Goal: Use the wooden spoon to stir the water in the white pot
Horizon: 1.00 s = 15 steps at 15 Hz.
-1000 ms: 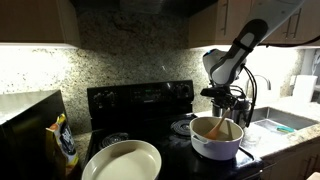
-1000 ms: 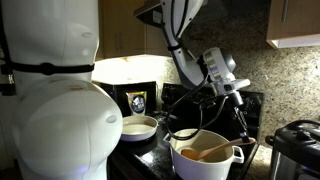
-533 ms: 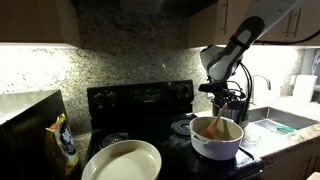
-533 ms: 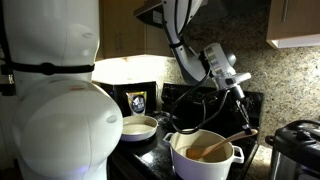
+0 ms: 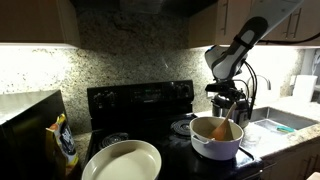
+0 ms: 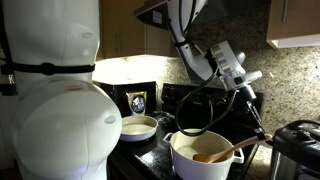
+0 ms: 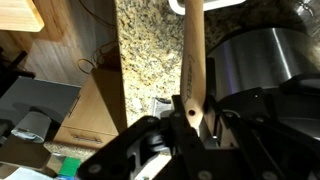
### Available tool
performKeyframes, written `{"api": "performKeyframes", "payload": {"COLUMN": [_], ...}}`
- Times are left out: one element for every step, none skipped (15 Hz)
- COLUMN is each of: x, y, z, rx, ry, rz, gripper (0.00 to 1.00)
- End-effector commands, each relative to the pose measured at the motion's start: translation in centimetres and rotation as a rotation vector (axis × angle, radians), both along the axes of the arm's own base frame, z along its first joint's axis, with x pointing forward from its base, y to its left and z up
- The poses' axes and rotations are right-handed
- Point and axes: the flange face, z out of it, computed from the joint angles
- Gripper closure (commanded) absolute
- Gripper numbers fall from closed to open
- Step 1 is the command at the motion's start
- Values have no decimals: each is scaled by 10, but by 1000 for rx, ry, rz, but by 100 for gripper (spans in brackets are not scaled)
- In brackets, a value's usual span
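Observation:
The wooden spoon will be released inside the white pot [image 5: 225, 125], handle leaning on the rim nearest the sink.
The white pot [image 5: 215, 148] stands on the black stove and also shows in an exterior view [image 6: 200, 170]. Its inside is a cream-white surface. My gripper [image 5: 229, 104] hangs past the pot's rim, beside the cooker, shut on the handle of the wooden spoon [image 5: 223, 128], whose bowl end dips into the pot. In an exterior view the spoon [image 6: 236, 150] slants from the pot up to the gripper [image 6: 260, 124]. In the wrist view the handle [image 7: 192, 60] runs up from between the jaws [image 7: 190, 116].
A wide, shallow cream dish [image 5: 122, 160] sits on the stove's front, also seen in an exterior view [image 6: 138, 127]. A black-and-steel cooker [image 6: 296, 145] stands close beside the pot, and shows in the wrist view [image 7: 258, 55]. A snack bag [image 5: 65, 142], a sink [image 5: 283, 124] and a granite backsplash [image 5: 130, 50] surround the stove.
My gripper has swung sideways toward the cooker with the spoon's handle. The spoon's bowl end has swept across inside the pot. The pot has not moved.

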Motion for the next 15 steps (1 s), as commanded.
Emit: {"api": "performKeyframes", "payload": {"x": [-13,-13,-13,-11,-9,-4,0,5,8,12,14,17,19,20,22], "y": [4,8,11,17,21,26,31,39,44,50,54,55,56,55,54], "z": [-4,-6,-7,-10,-10,-12,-12,-10,-9,-6,-3,-1,-1,-1,-2], "rx": [-27,-35,-42,-48,-50,-47,-44,-42,-45,-50,-57,-61,-73,-67,-71], "ry": [36,42,50,59,65,69,68,62,58,50,42,34,33,39,39], "rz": [32,47,62,83,98,115,131,144,149,155,155,147,135,133,123], "gripper": [90,91,91,91,91,90,91,90,91,90,91,90,90,90,90]}}
